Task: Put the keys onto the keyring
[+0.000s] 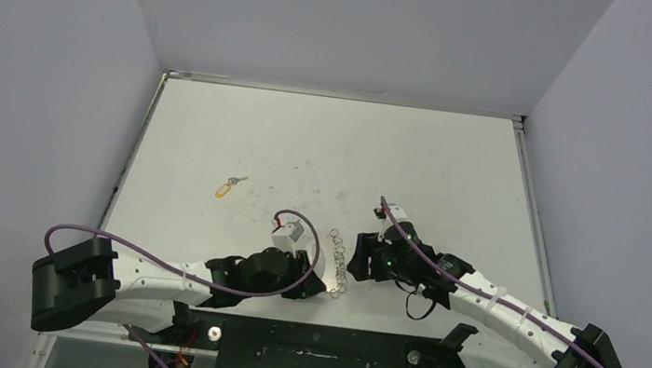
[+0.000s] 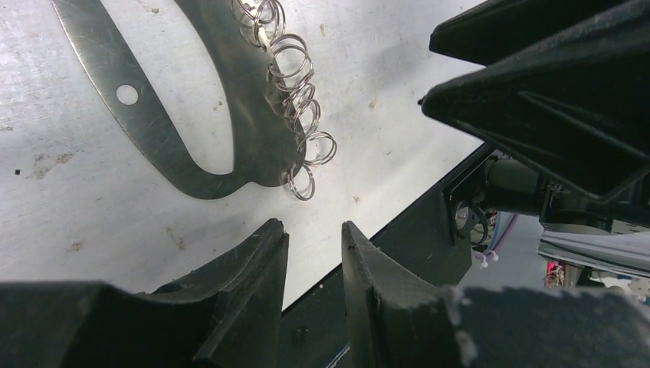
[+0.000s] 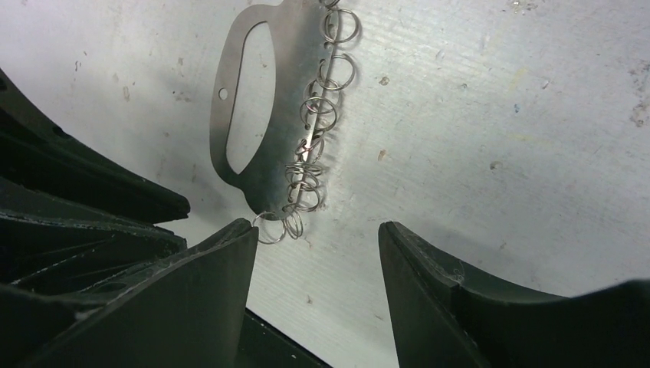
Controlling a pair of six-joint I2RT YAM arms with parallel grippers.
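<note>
My left gripper is crowding the end of the keyring. It should back away before my right gripper pinches the upright ring (image 3: 293, 224) there and lifts the keyring.
The keyring (image 2: 253, 130) is a flat silver-grey metal loop lying on the white table, with a chain of small rings (image 2: 300, 107) along one side. In the top view its rings (image 1: 338, 261) lie between my two grippers. My left gripper (image 2: 313, 230) stands narrowly open just short of the loop's end, with nothing between its fingers. My right gripper (image 3: 318, 228) is open wider, and its left fingertip (image 3: 244, 234) is next to the last rings of the keyring (image 3: 280, 100). A key with a yellow tag (image 1: 226, 188) lies alone, far left of both grippers. No other key shows.
The table's near edge with a black base plate (image 1: 321, 348) runs just in front of both grippers. Grey walls enclose the table (image 1: 328, 137) on the left, back and right. Purple cables (image 1: 299, 223) loop over both arms.
</note>
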